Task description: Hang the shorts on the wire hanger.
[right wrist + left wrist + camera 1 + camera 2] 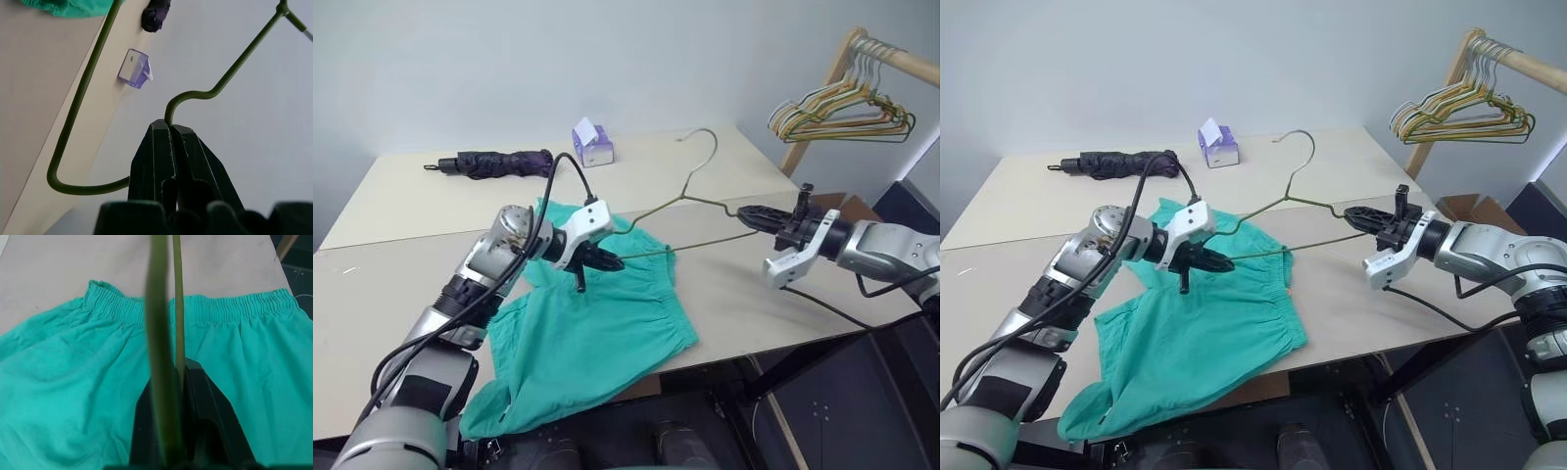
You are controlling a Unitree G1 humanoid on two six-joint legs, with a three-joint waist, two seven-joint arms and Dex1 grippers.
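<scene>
My right gripper holds the hanger crooked by its bend; it should grab the hanger's bottom bar (726, 239) before feeding the hanger into the shorts' waistband.
The teal-green shorts (597, 333) lie spread on the beige table (391, 294), with one leg hanging over the near edge. The elastic waistband (117, 306) faces to the right. The thin olive wire hanger (684, 195) is held in the air just above the shorts, its hook pointing to the far side. My left gripper (607, 260) is shut on the hanger's left corner, over the shorts. My right gripper (747, 213) is shut on the bend at the hanger's right shoulder (168, 110), beyond the cloth's right edge.
A purple tissue box (593, 144) and a folded dark umbrella (499, 163) lie at the back of the table. A bunch of pale hangers (842, 110) hangs on a wooden rack at the far right. The table's right edge runs just under my right arm.
</scene>
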